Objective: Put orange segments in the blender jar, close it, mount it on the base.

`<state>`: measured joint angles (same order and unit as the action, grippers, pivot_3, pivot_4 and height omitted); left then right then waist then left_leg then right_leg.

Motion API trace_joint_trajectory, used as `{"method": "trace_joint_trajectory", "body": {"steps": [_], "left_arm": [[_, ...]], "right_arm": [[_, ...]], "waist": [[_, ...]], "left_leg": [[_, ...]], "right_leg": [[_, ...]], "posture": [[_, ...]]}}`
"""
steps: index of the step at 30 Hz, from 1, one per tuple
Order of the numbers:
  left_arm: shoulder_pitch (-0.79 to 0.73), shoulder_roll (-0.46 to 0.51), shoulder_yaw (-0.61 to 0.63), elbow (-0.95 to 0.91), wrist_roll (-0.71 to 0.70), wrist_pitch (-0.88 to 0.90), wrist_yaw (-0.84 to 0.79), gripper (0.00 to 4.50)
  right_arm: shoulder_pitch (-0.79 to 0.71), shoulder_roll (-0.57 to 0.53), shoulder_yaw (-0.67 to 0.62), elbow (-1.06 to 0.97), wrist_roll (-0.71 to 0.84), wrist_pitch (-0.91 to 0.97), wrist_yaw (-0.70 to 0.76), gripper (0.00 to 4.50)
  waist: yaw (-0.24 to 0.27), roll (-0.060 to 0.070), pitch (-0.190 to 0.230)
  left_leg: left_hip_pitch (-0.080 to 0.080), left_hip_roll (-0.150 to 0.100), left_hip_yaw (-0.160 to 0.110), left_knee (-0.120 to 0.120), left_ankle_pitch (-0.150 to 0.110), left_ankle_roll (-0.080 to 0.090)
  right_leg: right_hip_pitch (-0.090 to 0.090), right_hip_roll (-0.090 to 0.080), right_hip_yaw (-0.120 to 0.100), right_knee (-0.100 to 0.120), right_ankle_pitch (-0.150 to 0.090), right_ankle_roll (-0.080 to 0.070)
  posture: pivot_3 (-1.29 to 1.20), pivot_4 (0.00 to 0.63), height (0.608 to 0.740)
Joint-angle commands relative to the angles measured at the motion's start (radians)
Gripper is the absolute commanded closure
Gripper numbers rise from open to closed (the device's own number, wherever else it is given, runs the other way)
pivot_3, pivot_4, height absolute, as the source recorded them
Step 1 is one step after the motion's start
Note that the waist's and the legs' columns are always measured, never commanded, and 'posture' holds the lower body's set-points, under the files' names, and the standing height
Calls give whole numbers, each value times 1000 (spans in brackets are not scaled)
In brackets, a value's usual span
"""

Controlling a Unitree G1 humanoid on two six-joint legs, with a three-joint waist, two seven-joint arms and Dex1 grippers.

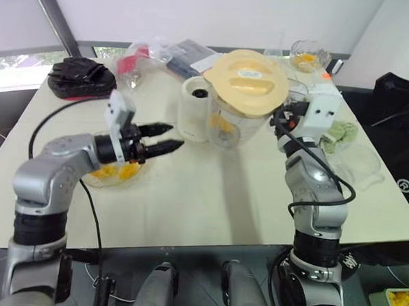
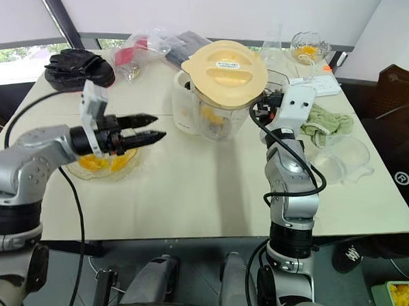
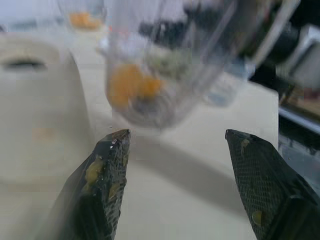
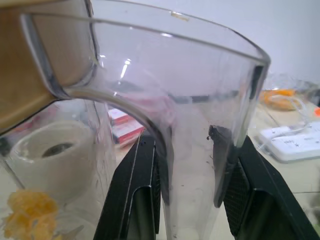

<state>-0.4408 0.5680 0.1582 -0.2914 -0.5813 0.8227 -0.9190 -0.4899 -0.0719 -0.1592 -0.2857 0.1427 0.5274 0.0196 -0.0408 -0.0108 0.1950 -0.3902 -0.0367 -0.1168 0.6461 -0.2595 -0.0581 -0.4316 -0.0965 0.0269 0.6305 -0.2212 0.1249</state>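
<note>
The blender jar's bottom hangs tilted beside the base, so my right gripper should stand the jar down first and retake the jar's clear side handle (image 4: 192, 195) before mounting it.
The blender jar (image 1: 235, 120) is clear, wears a pale yellow lid (image 1: 248, 81) and has orange segments (image 3: 131, 86) at its bottom. It hangs tilted just above the table, right beside the cream-white base (image 1: 194, 108). My right gripper (image 4: 182, 136) is shut on the jar's clear side handle (image 4: 200, 150). My left gripper (image 1: 168, 138) stands open and empty, pointing toward the jar from above a glass bowl (image 1: 96, 181) of orange segments (image 1: 111, 171). Its fingertips (image 3: 111, 165) carry bits of pulp.
A black bag (image 1: 81, 75) and plastic packets (image 1: 157, 52) lie at the back left. At the back right are a glass bowl with fruit (image 1: 306, 55) and a power strip (image 2: 319, 83). A green cloth (image 1: 342, 135) and a clear jug (image 2: 346, 158) sit to the right.
</note>
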Motion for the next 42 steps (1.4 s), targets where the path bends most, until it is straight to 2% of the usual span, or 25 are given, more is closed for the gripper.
{"method": "trace_joint_trajectory", "body": {"steps": [1, 11, 17, 25, 26, 29, 32, 42], "left_arm": [[10, 10, -7, -75, 13, -53, 46, 1372], [14, 45, 11, -124, -57, -16, 122, 1372], [-25, 48, -12, -109, -56, -23, 153, 1372], [-18, 36, -27, -119, -57, -31, 181, 1372], [-15, 34, -28, -119, -55, -34, 184, 1345], [-11, 27, -32, -125, -57, -35, 195, 1338], [-8, 24, -34, -130, -57, -36, 198, 1338], [-11, 22, -44, -117, -50, -49, 202, 1338]], "right_arm": [[-1, 3, 10, 57, -2, -123, 15, 3439], [8, 0, 28, 295, -22, -315, 42, 3439], [-14, -70, 87, 389, -97, -291, 64, 3439], [-30, -103, 74, 387, -67, -255, 106, 3439], [-26, -103, 70, 382, -61, -249, 108, 2962], [-4, -106, 60, 366, -64, -234, 97, 2075], [26, -113, 51, 326, -60, -210, 95, 612], [90, -118, 42, 190, -46, -126, 94, 612]], "waist": [[0, 0, 0], [-5, 0, 0], [-4, 0, 0], [-4, 0, 0], [-4, 0, 0], [-3, 0, 0], [-4, 0, 0], [-4, 0, 0]], "left_leg": [[0, 0, 0, 0, 0, 0], [0, 0, 1, 0, 0, -1], [1, 0, 1, 0, 0, -1], [1, 0, 1, 0, 0, -1], [1, 0, 1, 0, 0, -1], [1, 0, 1, 0, 0, -1], [1, 0, 1, 0, 0, -1], [1, 0, 1, 1, 0, -1]], "right_leg": [[0, 0, 0, 0, 0, 0], [0, 0, 0, 0, 0, 0], [1, 0, 0, 0, 0, 0], [1, 0, 0, 0, 0, 0], [1, 0, 0, 0, 0, 0], [2, 0, 0, 0, 0, 0], [2, 0, 0, 0, 0, 0], [2, 0, 0, 0, 0, 0]], "posture": [[0, 150, 740], [0, 150, 740], [0, 150, 740], [0, 150, 740], [0, 150, 740], [0, 150, 740], [0, 150, 740], [0, 150, 740]]}}
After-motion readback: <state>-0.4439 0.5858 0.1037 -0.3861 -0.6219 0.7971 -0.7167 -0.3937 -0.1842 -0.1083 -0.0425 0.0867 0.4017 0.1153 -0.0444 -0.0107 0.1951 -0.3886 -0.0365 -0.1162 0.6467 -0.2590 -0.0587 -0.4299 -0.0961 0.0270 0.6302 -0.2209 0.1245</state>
